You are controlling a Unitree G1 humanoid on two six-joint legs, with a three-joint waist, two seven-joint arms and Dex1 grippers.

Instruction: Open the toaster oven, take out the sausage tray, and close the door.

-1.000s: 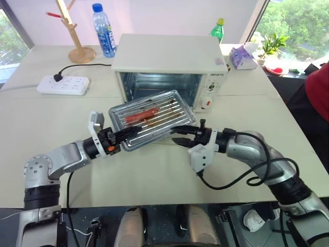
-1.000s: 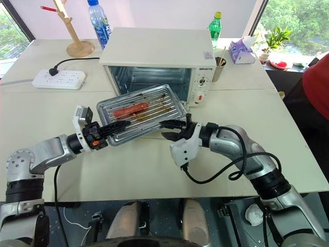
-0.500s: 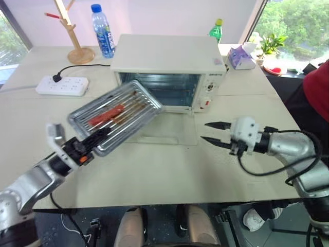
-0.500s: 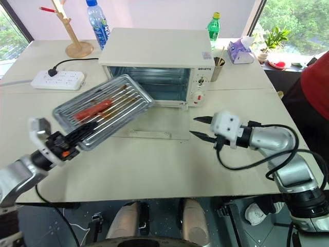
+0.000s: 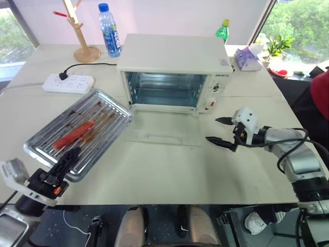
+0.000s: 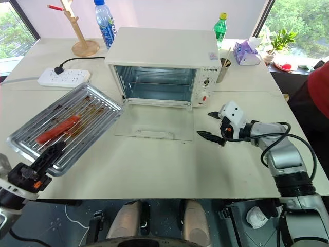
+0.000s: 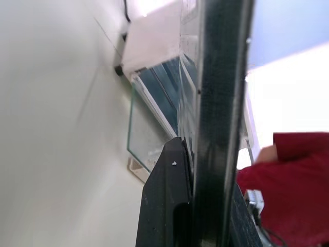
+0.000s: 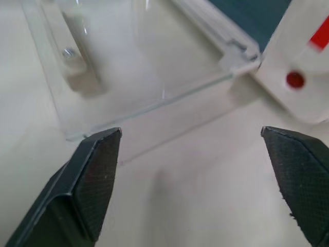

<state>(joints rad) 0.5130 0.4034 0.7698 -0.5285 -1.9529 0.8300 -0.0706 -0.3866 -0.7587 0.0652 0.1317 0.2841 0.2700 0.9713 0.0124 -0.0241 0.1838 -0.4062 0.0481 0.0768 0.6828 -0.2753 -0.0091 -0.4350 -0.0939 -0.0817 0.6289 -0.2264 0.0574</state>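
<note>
I should release the sausage tray with my left gripper on the table spot (image 5: 165,139) under the glass door's bar handle.
The cream-white toaster oven (image 5: 169,54) stands at the table's middle back, its cavity showing. Its glass door (image 5: 164,131) lies flat on the table in front, with the bar handle (image 5: 160,138) near the front edge. The silver sausage tray (image 5: 77,134) hangs tilted over the table's left front, with one reddish sausage (image 5: 72,135) on its rack. My left gripper (image 5: 64,162) is shut on the tray's near edge, whose rim (image 7: 221,103) runs between the fingers (image 7: 169,195). My right gripper (image 5: 212,129) stands open and holds nothing, just right of the door's right corner (image 8: 128,62).
A white power strip (image 5: 68,82), a wooden stand (image 5: 85,49) and a water bottle (image 5: 109,37) sit at the back left. A green bottle (image 5: 222,31) and a tissue box (image 5: 247,59) are at the back right. A person in red (image 5: 321,98) is at the right edge.
My left gripper has carried the tray away from the oven to the left and toward the table's front. My right gripper has let go of the tray, moved right, rolled and opened wide.
</note>
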